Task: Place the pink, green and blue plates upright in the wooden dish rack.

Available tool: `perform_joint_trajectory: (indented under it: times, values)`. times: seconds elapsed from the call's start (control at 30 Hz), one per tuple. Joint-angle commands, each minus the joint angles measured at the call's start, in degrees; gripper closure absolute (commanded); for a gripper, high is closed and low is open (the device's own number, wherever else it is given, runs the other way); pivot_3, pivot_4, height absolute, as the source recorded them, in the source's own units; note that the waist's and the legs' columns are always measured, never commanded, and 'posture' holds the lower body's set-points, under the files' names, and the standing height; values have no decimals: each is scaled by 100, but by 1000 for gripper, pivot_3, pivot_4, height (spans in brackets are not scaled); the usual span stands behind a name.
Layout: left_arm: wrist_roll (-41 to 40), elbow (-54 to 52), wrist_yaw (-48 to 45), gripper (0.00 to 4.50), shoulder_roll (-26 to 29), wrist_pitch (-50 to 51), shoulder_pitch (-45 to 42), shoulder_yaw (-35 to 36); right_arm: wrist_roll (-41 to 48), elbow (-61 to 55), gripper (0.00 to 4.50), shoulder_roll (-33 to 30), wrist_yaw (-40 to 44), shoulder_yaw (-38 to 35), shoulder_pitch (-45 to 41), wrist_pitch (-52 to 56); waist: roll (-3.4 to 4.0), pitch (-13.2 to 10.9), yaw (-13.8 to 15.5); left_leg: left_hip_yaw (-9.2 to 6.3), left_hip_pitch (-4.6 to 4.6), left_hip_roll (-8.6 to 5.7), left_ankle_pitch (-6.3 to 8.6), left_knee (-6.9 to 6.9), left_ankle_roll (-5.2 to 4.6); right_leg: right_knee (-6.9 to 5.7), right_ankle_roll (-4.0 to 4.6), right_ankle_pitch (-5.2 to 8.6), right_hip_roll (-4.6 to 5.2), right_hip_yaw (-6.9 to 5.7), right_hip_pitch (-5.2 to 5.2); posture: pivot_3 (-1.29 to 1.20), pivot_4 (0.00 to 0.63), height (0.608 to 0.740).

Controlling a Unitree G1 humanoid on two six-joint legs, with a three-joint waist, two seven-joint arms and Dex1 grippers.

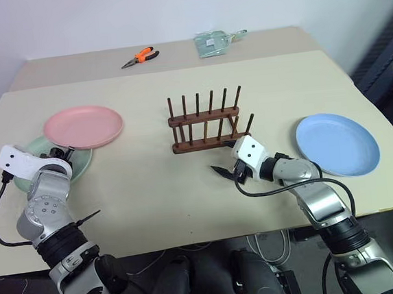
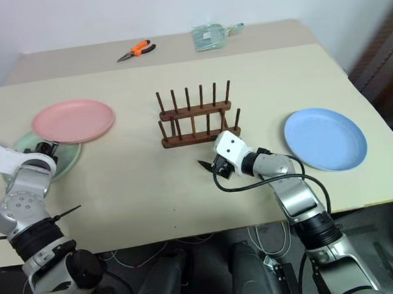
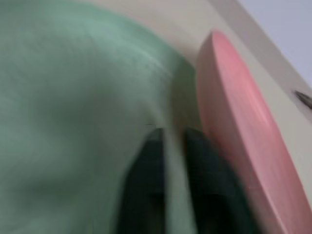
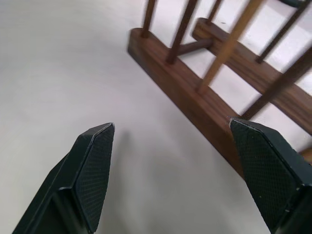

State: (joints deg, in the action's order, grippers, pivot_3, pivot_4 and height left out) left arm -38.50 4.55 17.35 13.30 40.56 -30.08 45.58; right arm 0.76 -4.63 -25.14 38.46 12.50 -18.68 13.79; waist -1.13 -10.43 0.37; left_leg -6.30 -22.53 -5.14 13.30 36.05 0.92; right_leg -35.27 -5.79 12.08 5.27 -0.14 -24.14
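Note:
My left gripper is nearly closed above the green plate, next to the rim of the overlapping pink plate, so it should open and grab the pink plate's rim (image 3: 234, 122) first.
The pink plate (image 1: 83, 126) lies flat at the table's left, its near edge overlapping the green plate (image 1: 82, 165). My left gripper (image 1: 68, 156) is over the green plate, inside its rim, just beside the pink one, and in the left wrist view its fingers (image 3: 151, 165) stand slightly apart with a thin strip of the green plate (image 3: 73, 97) showing between them. The wooden dish rack (image 1: 205, 122) stands empty in the middle. Just in front of its right end my right gripper (image 1: 227, 172) hovers open and empty. Far right, the blue plate (image 1: 337, 143) lies flat.
Orange-handled pliers (image 1: 140, 56) and a clear plastic bag (image 1: 211, 42) lie on the rear table. A cable loops from each wrist. The table's front edge (image 1: 211, 238) runs just below my arms.

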Motion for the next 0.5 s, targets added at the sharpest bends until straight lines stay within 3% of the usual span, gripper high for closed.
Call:
perform_joint_trajectory:
  times: [0.03, 0.27, 0.37, 0.5]
  values:
    - [-186, -11, -297, 4184, 200, -54, -148, -160, 24, -328, 663, -15, -96, -162, 39, -98, 0, 0, 0, 0, 0, 0, -1, 0, 1, 0, 0, 0, 0, 0, 0, 0, 150, 739]
    - [-143, -55, -175, 4184, 158, -176, 10, -227, 31, -453, 663, -76, -161, -188, 213, -71, 0, 0, 4, 0, 0, 1, -1, 0, 2, -1, 1, -1, 0, 1, 0, 0, 150, 739]
    - [-61, -103, -72, 3332, 135, -343, 129, -211, 28, -470, 663, -82, -162, -172, 254, -68, 0, 0, 1, 0, 0, 1, -1, 0, 2, -1, 1, -1, 0, 1, 0, 0, 150, 739]
    - [-196, -258, -18, 1318, 72, -635, 229, -46, 36, -483, 663, -105, -133, -156, 284, -62, 0, 0, 4, 0, 0, 1, -1, 0, 3, -1, 1, -1, 0, 2, -1, 0, 150, 739]
